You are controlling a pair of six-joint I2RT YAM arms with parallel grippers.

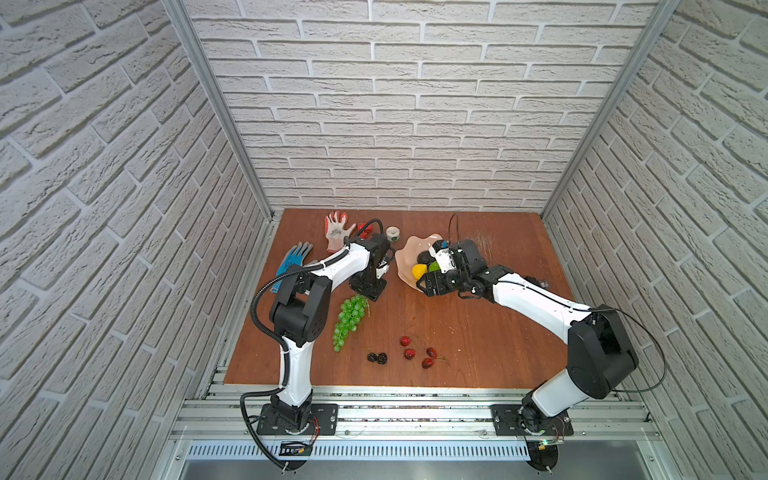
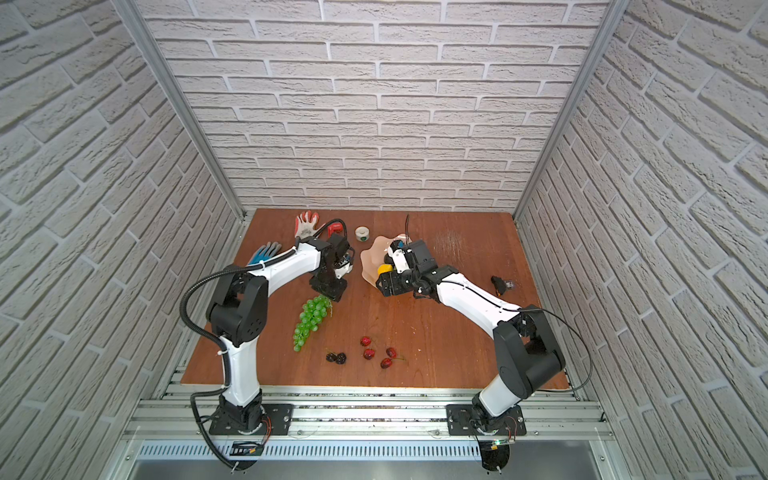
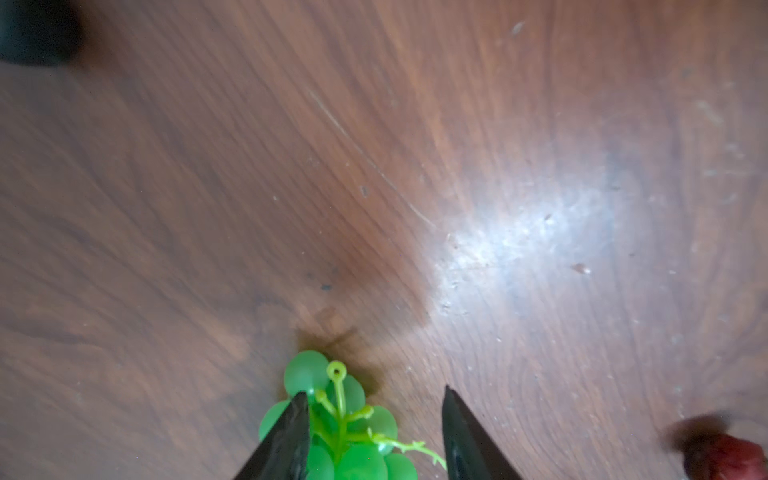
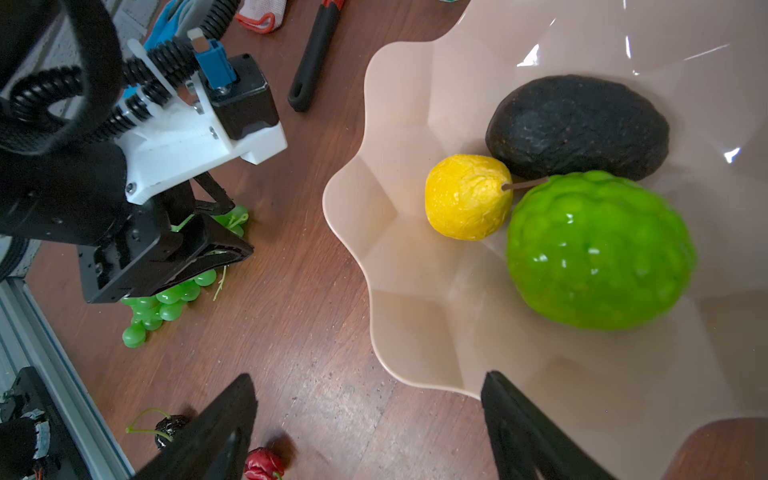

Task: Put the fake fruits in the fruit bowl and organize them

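The green grape bunch lies under one finger of my left gripper, so next I shift and turn my left gripper, then pinch the grape bunch's thin side stem [image 3: 408,445].
The green grape bunch [image 1: 349,322] [image 2: 312,322] lies on the wooden table. My left gripper [image 1: 368,293] [image 3: 374,391] stands open above its stem end [image 3: 345,432], touching none of the grapes. The peach-pink fruit bowl [image 1: 405,257] [image 4: 374,232] holds the blackish avocado [image 4: 577,124], the yellow lemon [image 4: 467,197] and the bumpy green ball [image 4: 598,249]. My right gripper [image 1: 428,286] [image 4: 369,375] hangs open and empty over the bowl's near rim. Two blackberries [image 1: 377,357] and several dark-red berries [image 1: 409,353] lie near the front.
At the back left lie a red-and-white glove [image 1: 337,230], a blue glove [image 1: 295,257], a red pipe wrench [image 1: 365,227] and a white tape roll [image 1: 392,232]. A small black object [image 1: 540,283] sits at the right. Brick walls close in three sides.
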